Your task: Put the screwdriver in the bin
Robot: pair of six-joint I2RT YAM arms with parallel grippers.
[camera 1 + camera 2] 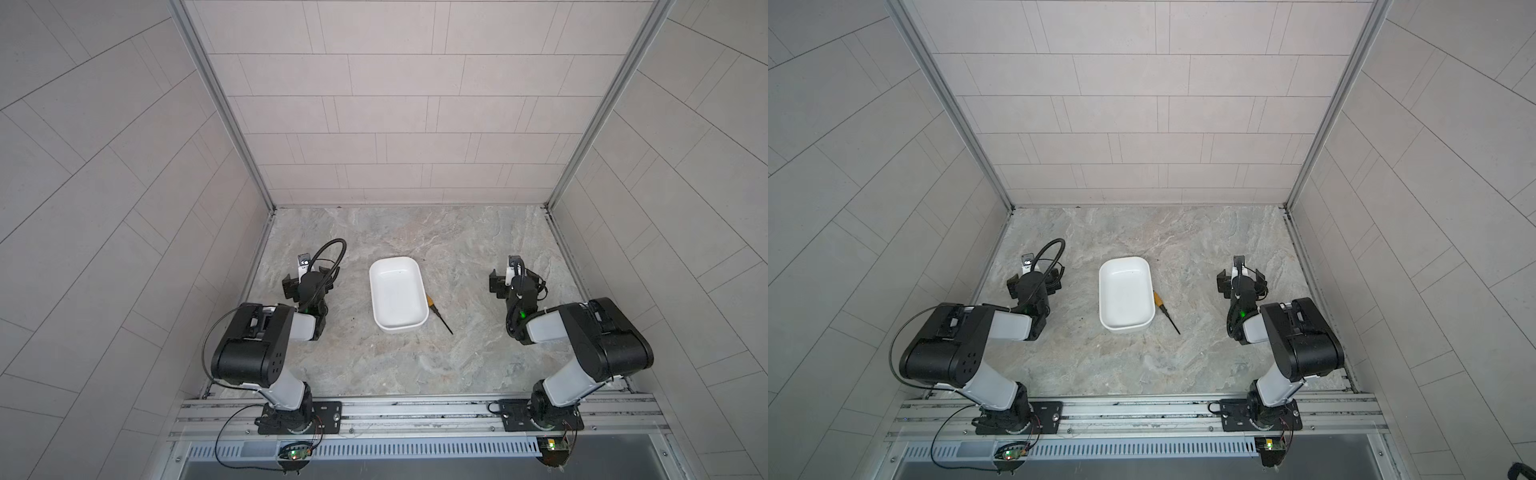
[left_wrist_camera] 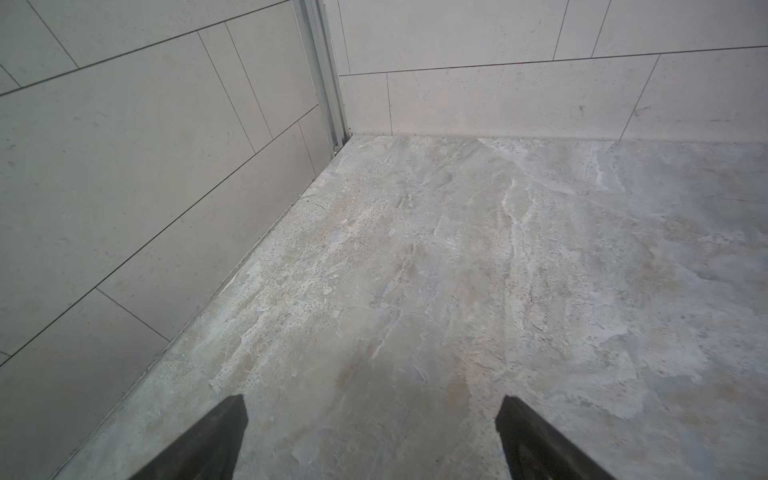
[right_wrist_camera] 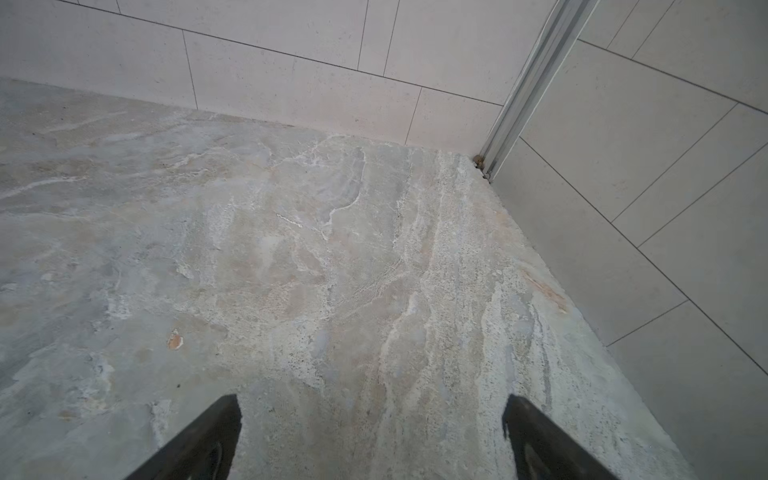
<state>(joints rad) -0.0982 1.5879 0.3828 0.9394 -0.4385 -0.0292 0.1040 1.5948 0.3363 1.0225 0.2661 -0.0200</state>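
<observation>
Next, my right gripper goes to the screwdriver's black part (image 1: 436, 311), just below its yellow-orange handle, and closes there.
In both top views the white bin (image 1: 397, 291) (image 1: 1124, 293) stands mid-table with nothing in it. The screwdriver (image 1: 438, 313) (image 1: 1167, 312) lies on the stone surface against the bin's right side, yellow-orange handle toward the back, thin black shaft pointing to the front right. My left gripper (image 1: 308, 280) (image 2: 372, 405) hovers left of the bin, open, with only bare table between its fingertips (image 2: 232, 415). Well right of the screwdriver, my right gripper (image 1: 515, 282) (image 3: 372, 405) is also open and holds nothing. Neither wrist view shows the bin or the screwdriver.
Tiled walls close in the table on the left, back and right, with metal corner posts (image 1: 266, 195) (image 1: 552, 195). An aluminium rail (image 1: 415, 411) carrying both arm bases runs along the front edge. A small orange chip (image 3: 174, 340) marks the table surface.
</observation>
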